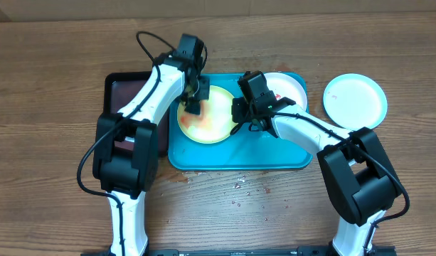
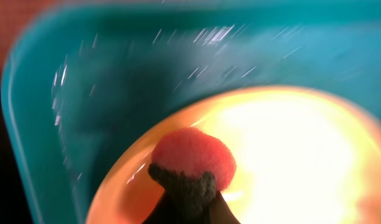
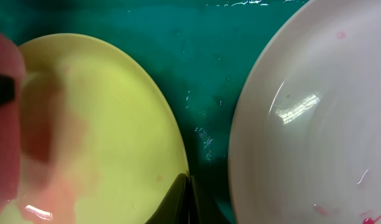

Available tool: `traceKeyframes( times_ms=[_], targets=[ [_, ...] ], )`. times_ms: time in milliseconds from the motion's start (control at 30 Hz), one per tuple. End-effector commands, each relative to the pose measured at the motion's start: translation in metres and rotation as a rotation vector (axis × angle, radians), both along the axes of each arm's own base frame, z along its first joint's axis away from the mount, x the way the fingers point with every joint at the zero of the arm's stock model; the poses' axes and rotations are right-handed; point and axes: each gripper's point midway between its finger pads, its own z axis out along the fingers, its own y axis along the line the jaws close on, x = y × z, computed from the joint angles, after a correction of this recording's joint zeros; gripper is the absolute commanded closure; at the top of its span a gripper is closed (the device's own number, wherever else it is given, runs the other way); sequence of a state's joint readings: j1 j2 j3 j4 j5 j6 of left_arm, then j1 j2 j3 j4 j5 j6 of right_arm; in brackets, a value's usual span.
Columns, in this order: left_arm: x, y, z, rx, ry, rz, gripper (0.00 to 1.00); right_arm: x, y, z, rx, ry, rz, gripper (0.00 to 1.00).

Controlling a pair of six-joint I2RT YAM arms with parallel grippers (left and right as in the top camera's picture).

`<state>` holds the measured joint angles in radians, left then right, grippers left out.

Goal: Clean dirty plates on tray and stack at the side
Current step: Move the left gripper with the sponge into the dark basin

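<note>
Next, I set the red sponge down in the middle of the black tray (image 1: 141, 112) using my left gripper.
The pale green plate (image 1: 210, 117) lies on the left part of the turquoise tray (image 1: 239, 160), smeared red toward its left side. My left gripper (image 1: 194, 104) is shut on a red sponge (image 2: 193, 158) and holds it above the plate's left part (image 2: 289, 162). My right gripper (image 1: 239, 122) is shut on the green plate's right rim (image 3: 115, 124), pinching its edge. The white plate (image 1: 289, 89) sits at the tray's back right with red specks; it also shows in the right wrist view (image 3: 314, 124). The light blue plate (image 1: 355, 99) lies on the table right of the tray.
A black tray with a dark reddish inside (image 1: 125, 92) stands left of the turquoise tray, under my left arm. Red drops and droplets (image 1: 239, 186) speckle the wooden table in front of the tray.
</note>
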<state>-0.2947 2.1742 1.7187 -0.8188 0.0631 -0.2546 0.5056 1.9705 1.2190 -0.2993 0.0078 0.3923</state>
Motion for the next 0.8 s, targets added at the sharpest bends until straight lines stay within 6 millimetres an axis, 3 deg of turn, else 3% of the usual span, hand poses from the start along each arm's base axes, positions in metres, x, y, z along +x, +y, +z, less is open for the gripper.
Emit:
traceKeyframes(
  times_ms=[0, 133, 233, 367, 633, 767],
  targets=[
    [0.017, -0.02, 0.064, -0.094, -0.134, -0.057, 0.96, 0.006, -0.001, 0.009, 0.001, -0.026, -0.016, 0.96],
    [0.02, -0.011, 0.096, -0.061, -0.211, -0.068, 0.96, 0.006, -0.001, 0.009, 0.001, -0.027, -0.016, 0.96],
    [0.018, 0.019, 0.103, 0.068, -0.224, -0.005, 0.96, 0.006, -0.001, 0.009, 0.001, -0.026, -0.016, 0.96],
    [0.008, 0.063, 0.096, 0.195, -0.165, 0.071, 0.96, 0.006, -0.001, 0.009, 0.001, -0.025, -0.015, 0.96],
    [0.005, 0.143, 0.089, 0.215, -0.097, 0.239, 0.96, 0.006, -0.001, 0.009, -0.001, -0.023, -0.015, 0.96],
    [0.002, 0.173, 0.077, 0.216, -0.078, 0.3, 0.96, 0.006, -0.001, 0.009, -0.001, -0.023, -0.015, 0.96]
  ],
)
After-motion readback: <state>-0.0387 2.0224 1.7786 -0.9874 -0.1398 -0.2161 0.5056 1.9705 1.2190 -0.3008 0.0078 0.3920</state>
